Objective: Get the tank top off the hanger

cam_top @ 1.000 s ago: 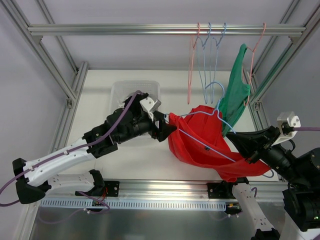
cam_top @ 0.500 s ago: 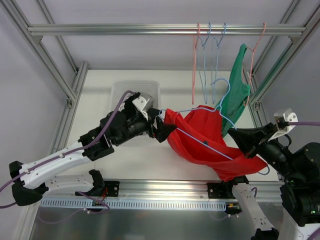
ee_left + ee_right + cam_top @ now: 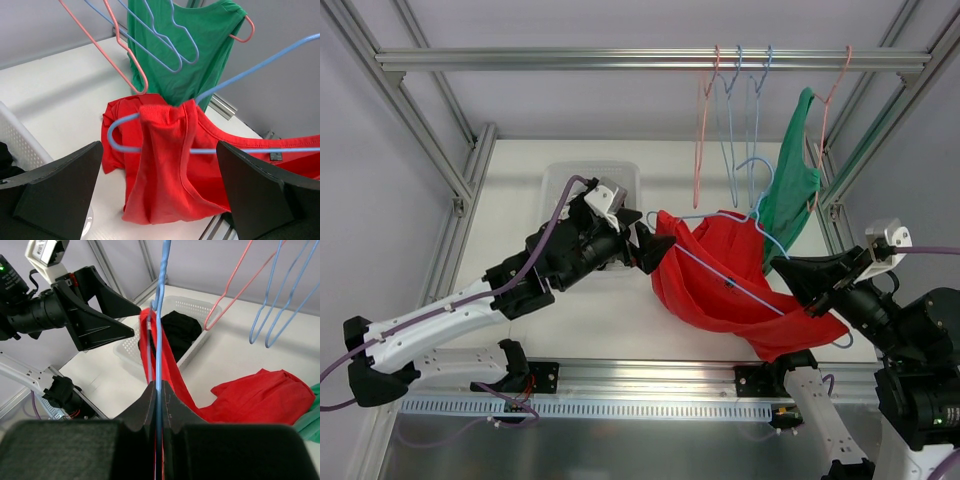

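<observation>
The red strap loops over the blue hanger's end, so next my left gripper grips the strap's top point(image 3: 167, 114) and slides it off before lowering the tank top.
A red tank top point(image 3: 730, 290) hangs bunched on a blue wire hanger point(image 3: 752, 178) above the table's right half. My right gripper point(image 3: 782, 268) is shut on the hanger's wire point(image 3: 162, 315), with red cloth point(image 3: 260, 395) draped beyond it. My left gripper point(image 3: 655, 252) is open at the top's left edge. In the left wrist view, its gripper point(image 3: 160, 200) faces the red strap point(image 3: 165, 165), which is looped over the hanger's end point(image 3: 117, 147). The cloth hangs ahead of the two fingers point(image 3: 65, 190) and they are not touching it.
A green tank top point(image 3: 790, 190) hangs on a pink hanger from the top rail point(image 3: 620, 58), just behind the red one. Empty pink point(image 3: 703, 130) and blue hangers point(image 3: 740, 110) hang beside it. A white basket point(image 3: 570, 185) holding a black garment point(image 3: 177, 330) stands behind my left arm.
My left gripper drew back left a little, then returned to the top's left edge. My right gripper and the hanger shifted slightly up and left; the empty hangers swayed.
</observation>
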{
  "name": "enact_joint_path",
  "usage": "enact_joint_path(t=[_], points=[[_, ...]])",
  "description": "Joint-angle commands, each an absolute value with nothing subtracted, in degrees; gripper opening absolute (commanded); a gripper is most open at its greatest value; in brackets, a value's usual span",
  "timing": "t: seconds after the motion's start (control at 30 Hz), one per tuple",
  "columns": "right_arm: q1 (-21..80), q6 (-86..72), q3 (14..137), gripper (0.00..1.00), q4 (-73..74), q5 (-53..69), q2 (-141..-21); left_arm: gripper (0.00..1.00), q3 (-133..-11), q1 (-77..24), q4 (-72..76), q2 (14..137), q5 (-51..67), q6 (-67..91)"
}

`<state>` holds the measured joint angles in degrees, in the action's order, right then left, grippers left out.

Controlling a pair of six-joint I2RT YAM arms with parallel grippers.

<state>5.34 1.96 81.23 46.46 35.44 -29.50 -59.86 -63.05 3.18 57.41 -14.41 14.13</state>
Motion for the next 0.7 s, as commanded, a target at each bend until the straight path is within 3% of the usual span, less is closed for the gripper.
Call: enact_joint_path(t=[0.0,0.4,0.67], points=[[5.1,0.2,81.1,0.0,38.7,37.4,-28.0,0.99,-63.3,-63.5,6.2,57.6,-17.1,14.8],[5.1,0.2,81.7,0.0,38.6,33.3,-27.8,0.96,-63.4,-63.5,7.4,56.8,-9.0,15.6],[5.1,-1.5,82.7,0.0,38.0,33.4,-27.7,0.64,-69.9,-63.5,8.1,65.7,-6.9,14.9]])
